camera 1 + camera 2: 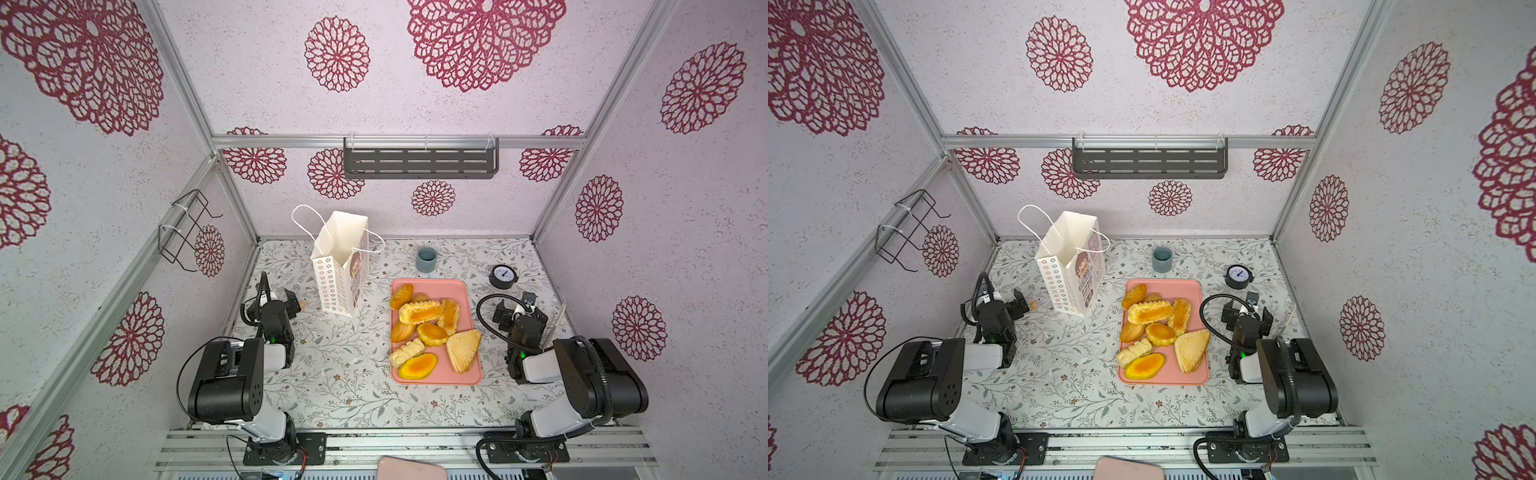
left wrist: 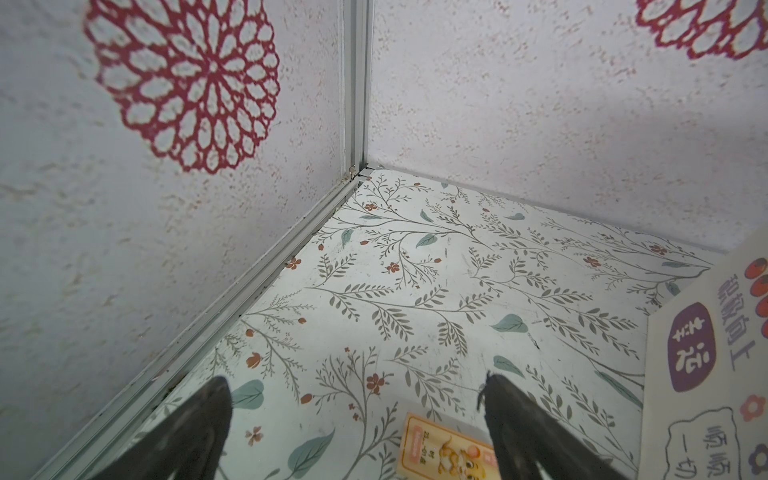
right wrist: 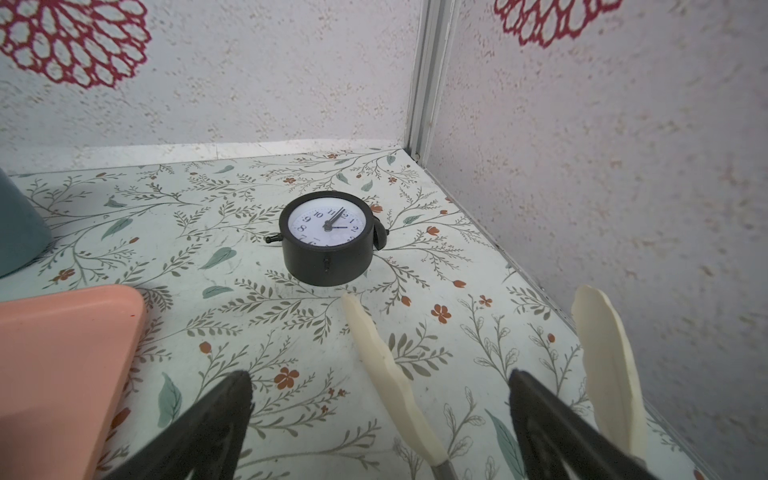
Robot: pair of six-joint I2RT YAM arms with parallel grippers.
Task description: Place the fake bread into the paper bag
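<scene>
My left gripper should grip the top rim of the paper bag (image 1: 321, 239) on the side facing the small orange card.
Several golden fake bread pieces (image 1: 420, 312) (image 1: 1149, 312) lie piled on a pink tray (image 1: 440, 286) (image 1: 1196, 376) at mid-table; among them are a tan triangle (image 1: 464, 350) and an orange oval (image 1: 417, 366). Left of the tray stands the white paper bag (image 1: 338, 270) (image 1: 1067, 270), upright with its mouth open; one printed side of it (image 2: 706, 374) shows in the left wrist view. My left gripper (image 1: 296, 305) (image 2: 357, 378) is open and empty just left of the bag. Right of the tray, my right gripper (image 1: 517, 309) (image 3: 379, 374) is open and empty.
A blue cup (image 1: 427, 259) (image 3: 16, 224) stands behind the tray, with a black alarm clock (image 1: 503, 276) (image 3: 328, 239) to its right. Cream tongs (image 3: 386, 374) lie under my right gripper by the right wall. A small orange card (image 2: 444, 449) lies below my left gripper.
</scene>
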